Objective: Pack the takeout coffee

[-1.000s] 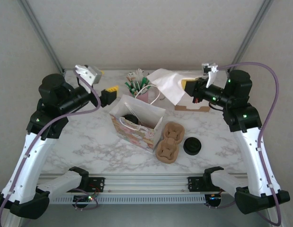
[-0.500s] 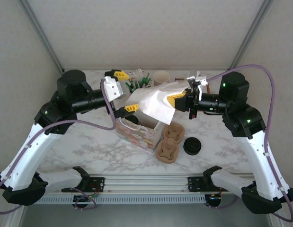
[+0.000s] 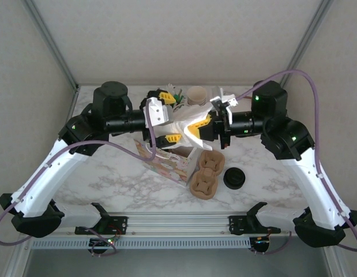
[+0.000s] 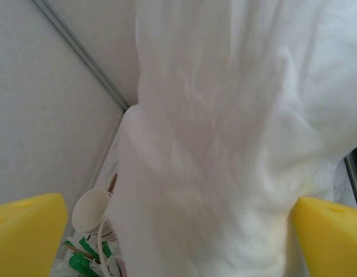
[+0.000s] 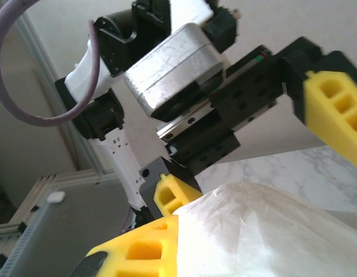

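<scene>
My right gripper should take a flatter hold (image 3: 195, 114) of the white tissue paper while my left gripper pinches it, since it hangs crumpled and loose from my right gripper.
The takeout coffee is hidden from view. My right gripper (image 3: 198, 127) is shut on a sheet of crumpled white tissue paper (image 3: 183, 122) and holds it above the floral gift bag (image 3: 169, 163). One of its yellow fingers (image 5: 138, 248) presses against the paper (image 5: 259, 231). My left gripper (image 3: 168, 116) stands open, its yellow fingers (image 3: 164, 94) spread on either side of the paper without pinching it. In the left wrist view the paper (image 4: 224, 144) hangs between the two yellow pads (image 4: 28, 236).
A brown moulded cup carrier (image 3: 206, 172) lies right of the bag, with a low black round item (image 3: 234, 178) beside it. Stacked cream paper cups (image 3: 196, 93) and green-wrapped sticks (image 4: 80, 262) stand at the back of the marble table (image 3: 109, 173).
The right gripper carried the tissue paper left, to above the bag. The left arm swung in from the left and its open fingers now straddle the paper.
</scene>
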Tool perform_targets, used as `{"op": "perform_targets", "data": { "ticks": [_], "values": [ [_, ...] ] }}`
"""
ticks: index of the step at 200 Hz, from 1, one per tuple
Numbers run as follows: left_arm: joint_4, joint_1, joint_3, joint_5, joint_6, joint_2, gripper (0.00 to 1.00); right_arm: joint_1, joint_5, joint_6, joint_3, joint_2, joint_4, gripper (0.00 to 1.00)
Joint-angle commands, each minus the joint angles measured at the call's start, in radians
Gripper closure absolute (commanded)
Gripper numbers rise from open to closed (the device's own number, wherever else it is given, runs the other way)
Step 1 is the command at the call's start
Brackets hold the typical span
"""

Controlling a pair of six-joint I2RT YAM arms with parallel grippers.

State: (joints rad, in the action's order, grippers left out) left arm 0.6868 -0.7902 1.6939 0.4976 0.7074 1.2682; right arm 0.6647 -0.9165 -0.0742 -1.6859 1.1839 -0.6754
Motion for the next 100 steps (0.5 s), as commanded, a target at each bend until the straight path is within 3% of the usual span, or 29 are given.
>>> {"op": "perform_targets", "data": {
  "ticks": [1, 23, 58, 100],
  "values": [
    [0.021, -0.019, 0.036, 0.033, 0.017, 0.006, 0.02, 0.034, -0.026, -0.043, -0.054, 0.020, -0.042, 1.00],
    [0.022, -0.027, 0.034, 0.032, 0.010, 0.010, 0.07, 0.050, -0.014, -0.052, -0.061, 0.032, -0.053, 1.00],
    [0.004, -0.027, 0.005, 0.003, 0.006, -0.005, 0.26, 0.055, 0.028, -0.047, -0.020, 0.000, -0.019, 1.00],
    [-0.051, -0.027, -0.032, -0.007, -0.033, -0.025, 0.57, 0.058, 0.036, -0.020, 0.026, -0.026, 0.016, 1.00]
  ]
}}
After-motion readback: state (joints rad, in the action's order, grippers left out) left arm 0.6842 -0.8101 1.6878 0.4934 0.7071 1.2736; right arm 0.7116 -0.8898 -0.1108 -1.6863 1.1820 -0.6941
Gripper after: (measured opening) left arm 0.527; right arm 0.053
